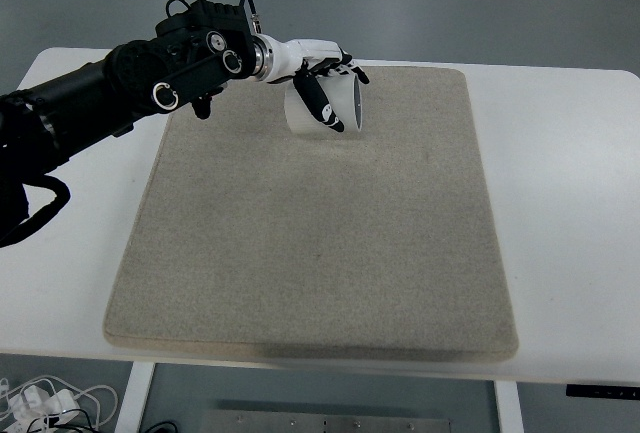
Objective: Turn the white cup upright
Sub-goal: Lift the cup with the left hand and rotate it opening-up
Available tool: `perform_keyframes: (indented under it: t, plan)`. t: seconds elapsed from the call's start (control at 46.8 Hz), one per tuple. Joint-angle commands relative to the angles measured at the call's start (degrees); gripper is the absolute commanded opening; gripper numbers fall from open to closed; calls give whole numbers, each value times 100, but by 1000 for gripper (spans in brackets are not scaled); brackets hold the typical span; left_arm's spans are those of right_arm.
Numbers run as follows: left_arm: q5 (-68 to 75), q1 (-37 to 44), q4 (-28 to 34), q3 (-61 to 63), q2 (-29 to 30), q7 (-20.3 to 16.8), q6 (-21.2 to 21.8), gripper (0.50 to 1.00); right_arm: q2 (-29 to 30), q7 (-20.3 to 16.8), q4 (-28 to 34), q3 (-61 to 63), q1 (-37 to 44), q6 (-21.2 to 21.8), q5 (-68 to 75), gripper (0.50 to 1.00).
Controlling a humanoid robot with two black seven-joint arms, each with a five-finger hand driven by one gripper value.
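Observation:
The white cup will go upright on the grey mat (286, 163) just in front of its closed end, set there by my left gripper.
A white cup (345, 111) lies on its side near the far edge of the grey mat (320, 233), its dark opening facing right. My left hand (322, 83) reaches in from the upper left on a black arm. Its white and black fingers (320, 103) curl over the cup's top and near side, gripping it. The cup's middle is hidden behind the fingers. The right arm does not show.
The mat covers most of a white table (570, 173). Bare table strips run along the left and right sides. White cables (45, 398) lie on the floor below the table's near left corner.

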Motion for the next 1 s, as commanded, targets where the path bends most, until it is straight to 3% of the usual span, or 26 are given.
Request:
perform_keyframes:
  t: [0.0, 0.107, 0.384, 0.726, 0.983]
  plan:
    - [-98, 157, 35, -370, 50, -33, -1, 514, 0, 0, 0, 0, 0, 0, 0, 952]
    - [-423, 412, 35, -775, 190, -68, -19, 514, 0, 0, 9, 0, 0, 0, 0, 952]
    - [-1161, 834, 35, -1320, 384, -551, 210, 500, 0, 0, 0, 0, 0, 0, 0, 952]
    - [-1399, 1564, -9, -2339, 384, -1193, 131, 500, 0, 0, 0, 0, 0, 0, 0, 952]
    - [-1452, 2108, -27, -2586, 384, -2106, -80, 500, 0, 0, 0, 0, 0, 0, 0, 952]
